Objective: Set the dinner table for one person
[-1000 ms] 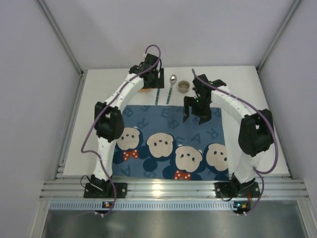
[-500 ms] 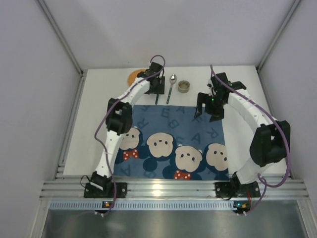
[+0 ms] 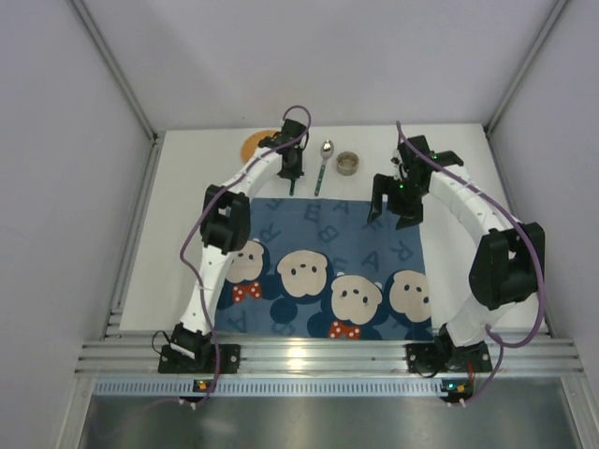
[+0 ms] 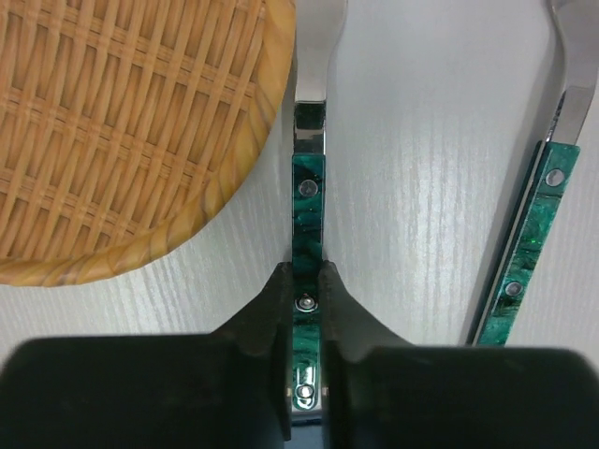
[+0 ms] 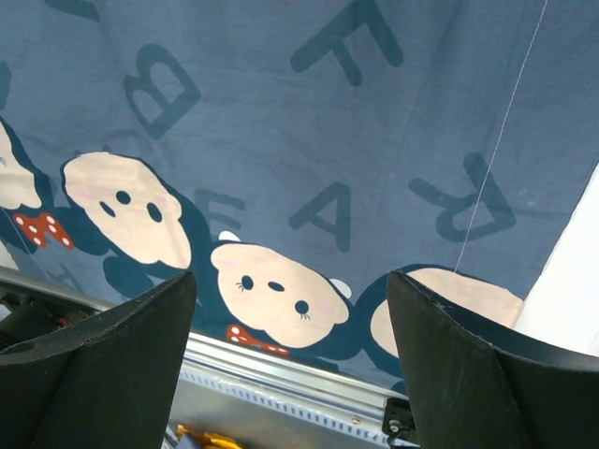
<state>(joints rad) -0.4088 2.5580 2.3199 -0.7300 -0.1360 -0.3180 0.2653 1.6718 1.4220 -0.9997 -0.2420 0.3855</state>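
Observation:
I should set the green-handled cutlery on the red-bowed bear face (image 3: 245, 267) nearest the woven plate with my left gripper.
On the white dinner table (image 3: 178, 224), behind the blue bear placemat (image 3: 318, 271), lies a green-handled piece of cutlery (image 4: 307, 201); its head is cut off at the top of the left wrist view. My left gripper (image 3: 292, 174) (image 4: 304, 278) is shut on the lower part of its handle, with both fingers pressed against the sides. A spoon (image 3: 325, 155) with the same green handle (image 4: 529, 238) lies just to its right. My right gripper (image 3: 393, 208) (image 5: 290, 285) hangs open over the placemat's far right part, holding nothing.
A round woven wooden-rimmed plate (image 3: 256, 145) (image 4: 122, 122) sits close to the left of the held handle. A small cup (image 3: 347, 163) stands right of the spoon. An aluminium rail (image 3: 318, 355) runs along the near edge. Grey walls enclose the table.
My left gripper moved down to the green handle and closed on it. My right arm swung right and back, its gripper staying open.

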